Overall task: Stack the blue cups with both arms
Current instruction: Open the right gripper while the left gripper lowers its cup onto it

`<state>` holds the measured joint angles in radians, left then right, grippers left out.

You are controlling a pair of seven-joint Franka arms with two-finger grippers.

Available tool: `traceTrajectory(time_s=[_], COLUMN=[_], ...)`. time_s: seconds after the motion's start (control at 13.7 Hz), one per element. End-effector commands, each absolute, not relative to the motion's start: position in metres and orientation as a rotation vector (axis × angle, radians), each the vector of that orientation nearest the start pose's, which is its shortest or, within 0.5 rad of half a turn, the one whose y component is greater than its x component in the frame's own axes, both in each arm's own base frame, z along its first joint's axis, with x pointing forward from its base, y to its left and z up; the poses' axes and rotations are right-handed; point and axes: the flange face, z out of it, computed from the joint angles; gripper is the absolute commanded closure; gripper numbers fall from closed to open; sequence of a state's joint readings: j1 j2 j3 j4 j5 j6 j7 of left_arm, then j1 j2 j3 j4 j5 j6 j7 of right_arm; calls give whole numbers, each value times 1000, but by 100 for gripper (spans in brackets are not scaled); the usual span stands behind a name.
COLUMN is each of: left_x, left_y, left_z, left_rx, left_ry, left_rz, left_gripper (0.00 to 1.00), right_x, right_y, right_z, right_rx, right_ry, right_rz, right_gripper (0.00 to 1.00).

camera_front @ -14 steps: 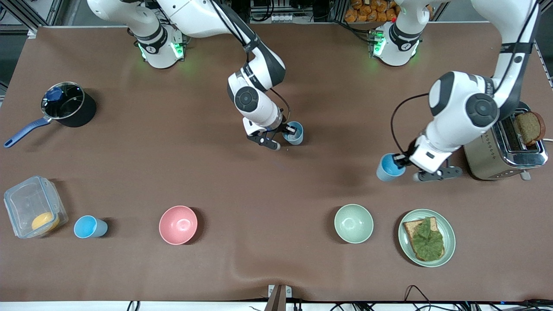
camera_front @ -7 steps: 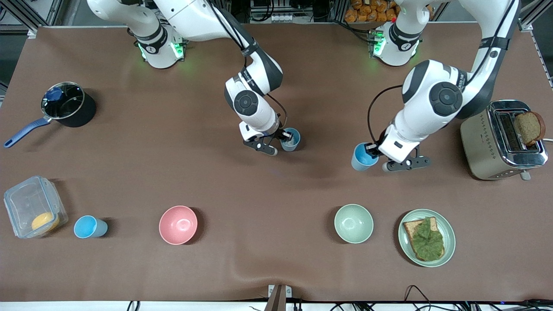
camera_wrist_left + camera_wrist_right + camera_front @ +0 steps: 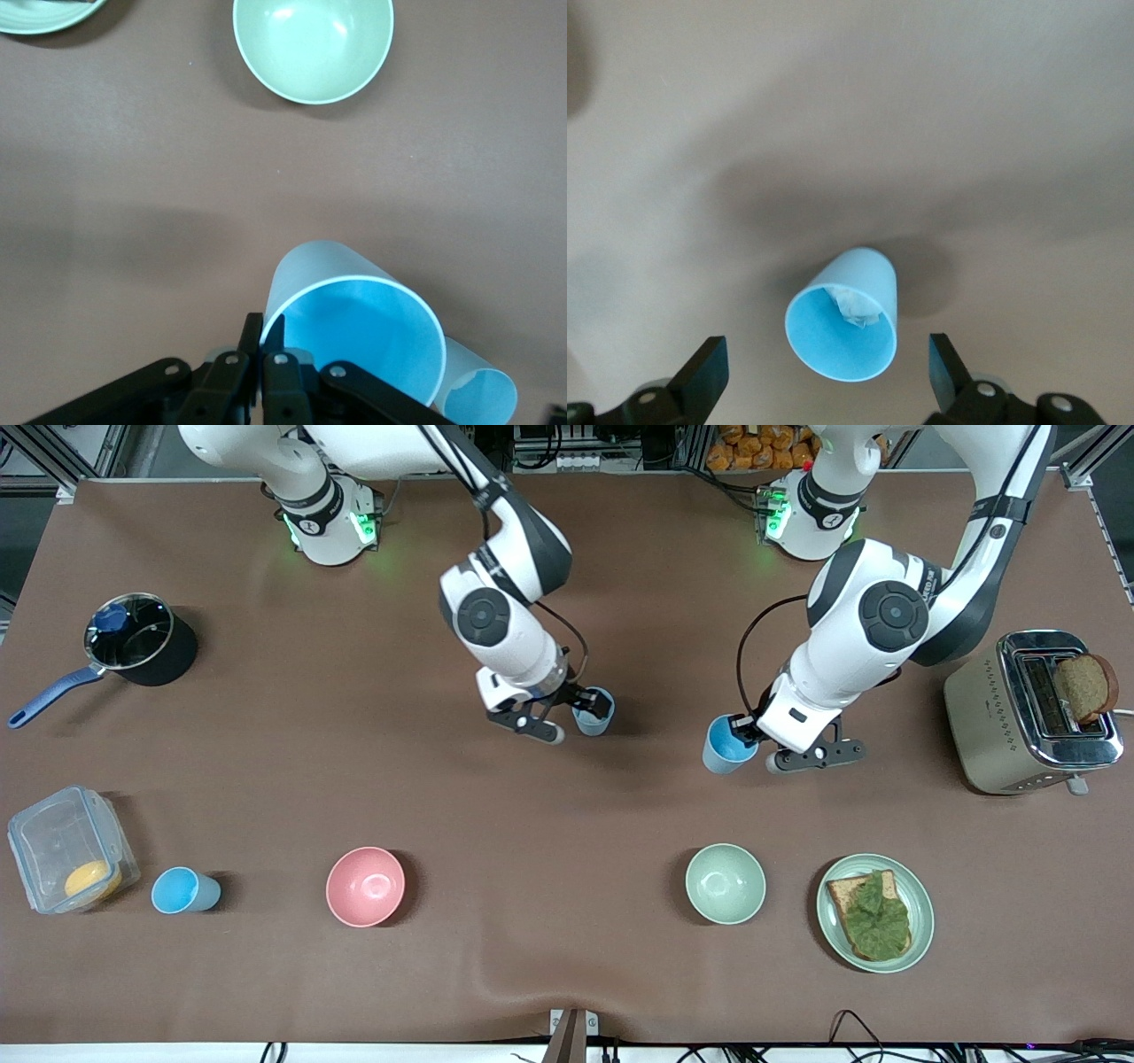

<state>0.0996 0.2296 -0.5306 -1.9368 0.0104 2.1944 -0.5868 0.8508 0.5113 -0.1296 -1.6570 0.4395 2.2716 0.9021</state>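
Next, I let go of my left gripper's blue cup, now held tilted above the table, inside the standing blue cup (image 3: 592, 705) (image 3: 483, 395) under my right gripper.
One blue cup (image 3: 595, 722) stands upright in the middle of the table, with a white crumpled scrap inside it (image 3: 843, 328). My right gripper (image 3: 585, 707) hangs just over it, open, its fingers (image 3: 704, 372) well apart on either side of the rim and not touching. My left gripper (image 3: 744, 735) is shut on the rim of a second blue cup (image 3: 722, 746), held tilted above the table (image 3: 354, 336), toward the left arm's end from the standing cup. A third blue cup (image 3: 182, 891) stands near the front camera at the right arm's end.
A pink bowl (image 3: 365, 886) and a pale green bowl (image 3: 725, 883) sit nearer the front camera. A plate with toast and lettuce (image 3: 874, 912) and a toaster (image 3: 1032, 713) stand at the left arm's end. A black pot (image 3: 137, 642) and a clear container (image 3: 66, 859) are at the right arm's end.
My right gripper has opened and let go of its cup, which now stands on the table. My left arm has carried its cup toward the middle of the table.
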Motion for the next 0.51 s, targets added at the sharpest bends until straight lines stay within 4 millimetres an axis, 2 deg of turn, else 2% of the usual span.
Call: traceTrajectory(time_s=[0.0,0.07,0.22,0.36,0.44], left_x=[554,549,537,525,518], left_y=[-261,-272,-307,-344,-363], left_z=[398,399,401,396,392], left_rx=[-3265,-3264,-3272,-3278,-3281], left_ry=[-302,-316,-319,-336,-345], left_rz=[11,13,22,48,69], left_gripper=[100,100,100,100,100], right_x=[536,549,566,580,592], right_y=[439,424,396,356,325], right_z=[382,401,434,466,488], right_rx=[-2889,-2963,-3098,-3131,-3111], right_ry=[541,491,365,258,213], right_rz=[163,125,88,108,80], right_gripper=[0,0,0,0,0])
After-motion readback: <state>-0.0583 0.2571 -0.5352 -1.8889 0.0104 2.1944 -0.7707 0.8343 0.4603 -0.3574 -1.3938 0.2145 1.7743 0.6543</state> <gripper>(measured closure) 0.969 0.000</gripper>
